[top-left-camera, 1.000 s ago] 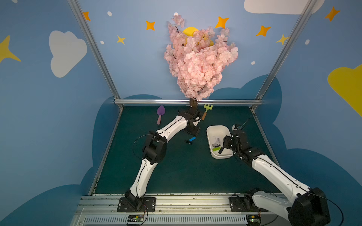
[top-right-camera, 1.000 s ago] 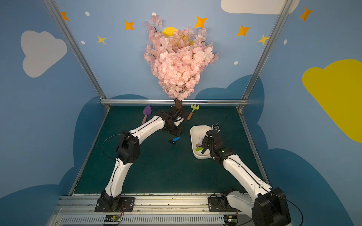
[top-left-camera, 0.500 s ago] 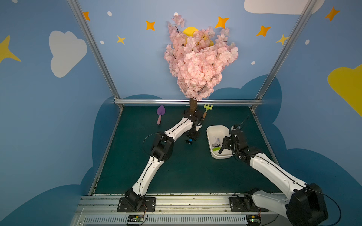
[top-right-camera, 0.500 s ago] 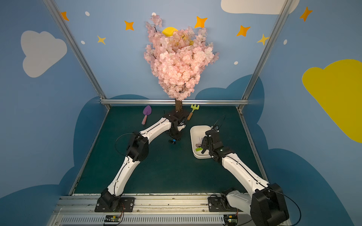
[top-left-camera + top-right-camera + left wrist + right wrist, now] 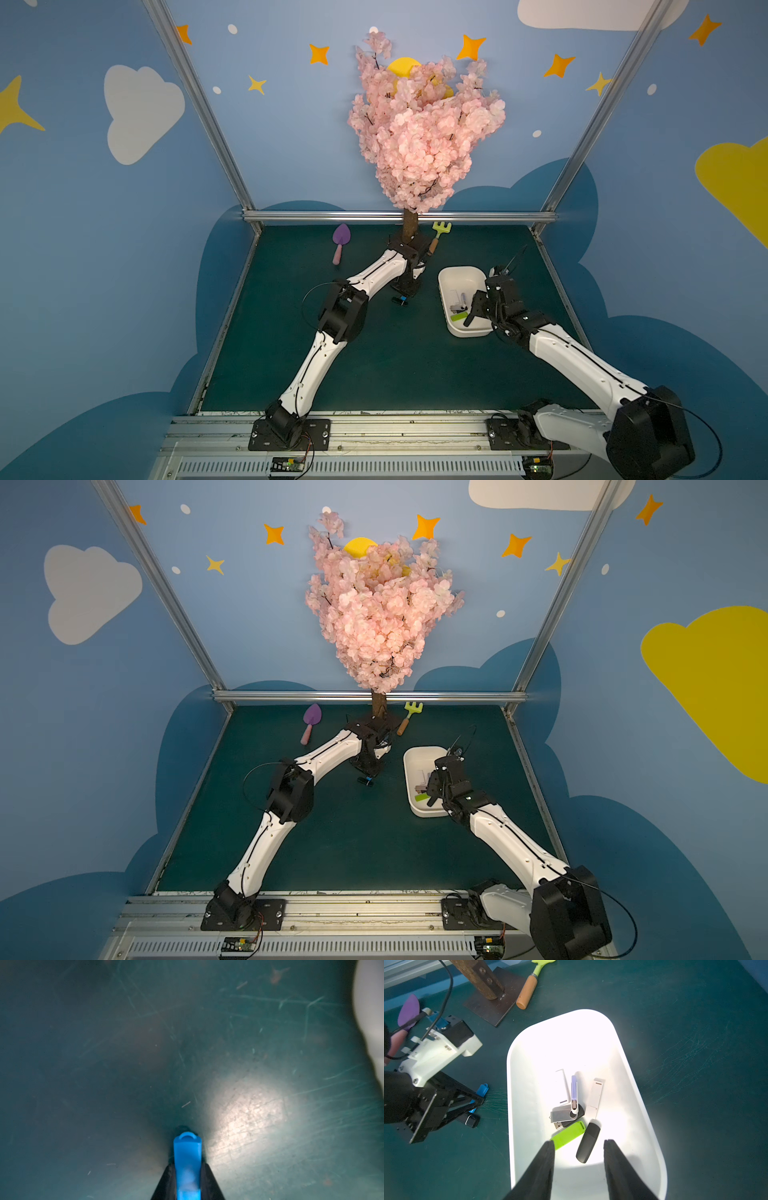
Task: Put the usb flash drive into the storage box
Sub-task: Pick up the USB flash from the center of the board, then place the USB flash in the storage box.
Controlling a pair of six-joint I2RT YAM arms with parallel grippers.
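The long sides of the black drive (image 5: pixel 400 303) (image 5: pixel 468 1120) with the white band, at the green mat, are next for my right gripper to go to and close on.
A blue usb flash drive (image 5: pixel 187 1153) sits on the green mat, and my left gripper (image 5: pixel 187 1164) is shut on it, its black fingers pressed on both long sides. From the right wrist view, the blue usb flash drive (image 5: pixel 481 1090) sticks out past the left gripper (image 5: pixel 476 1103), just beside the storage box (image 5: pixel 517 1049). In both top views the drive (image 5: pixel 403 298) (image 5: pixel 368 778) lies left of the white storage box (image 5: pixel 453 276) (image 5: pixel 411 757). My right gripper (image 5: pixel 579 1142) (image 5: pixel 471 316) hangs open over the box's near end, holding nothing.
A black drive with a white band (image 5: pixel 471 1121) lies on the mat against the left gripper. The box holds several drives, among them a green one (image 5: pixel 568 1134) and a black one (image 5: pixel 587 1142). The pink tree's base plate (image 5: pixel 492 1004), a green rake (image 5: pixel 438 235) and a purple trowel (image 5: pixel 340 241) stand at the back.
My left arm has reached forward and down from the tree base to the blue drive, and its jaws have closed on it. The right arm has barely moved.
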